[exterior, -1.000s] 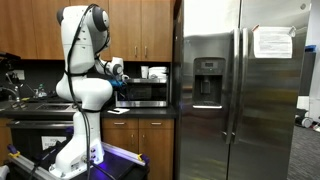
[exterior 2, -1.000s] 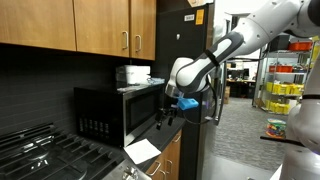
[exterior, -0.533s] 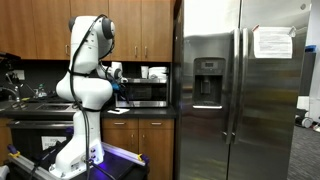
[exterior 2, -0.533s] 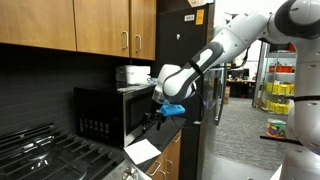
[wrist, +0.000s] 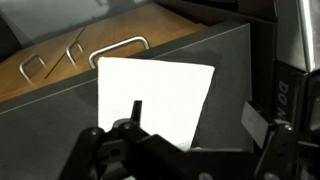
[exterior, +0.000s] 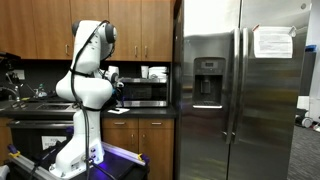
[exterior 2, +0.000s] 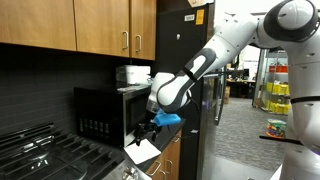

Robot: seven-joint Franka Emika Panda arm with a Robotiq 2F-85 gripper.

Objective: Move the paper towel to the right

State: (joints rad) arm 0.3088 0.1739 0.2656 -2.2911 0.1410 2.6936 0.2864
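I should close my gripper on the middle of the flat white sheet [exterior: 118,110] [wrist: 143,104] that lies on the counter in front of the microwave.
The paper towel [exterior: 155,72] is a flat white sheet on the counter, and it also shows in an exterior view [exterior 2: 131,74]. My gripper [exterior 2: 149,128] hangs in front of the microwave's [exterior 2: 100,116] front corner, well below its top and just above the counter. In the wrist view the gripper [wrist: 195,118] is open and empty, with its fingers wide apart over the flat white sheet [wrist: 155,95]. The paper towel shows in the wrist view.
The white sheet [exterior 2: 142,151] lies on the counter edge beside the stove [exterior 2: 45,158]. Wooden cabinets [exterior 2: 100,25] hang above the microwave. A steel fridge [exterior: 240,100] with a printed notice [exterior: 272,42] stands to the right of it. Cabinet handles [wrist: 120,47] show below the counter.
The arm has bent down and the gripper has dropped from the height of the microwave door toward the counter and the white sheet. The paper towel has not moved.
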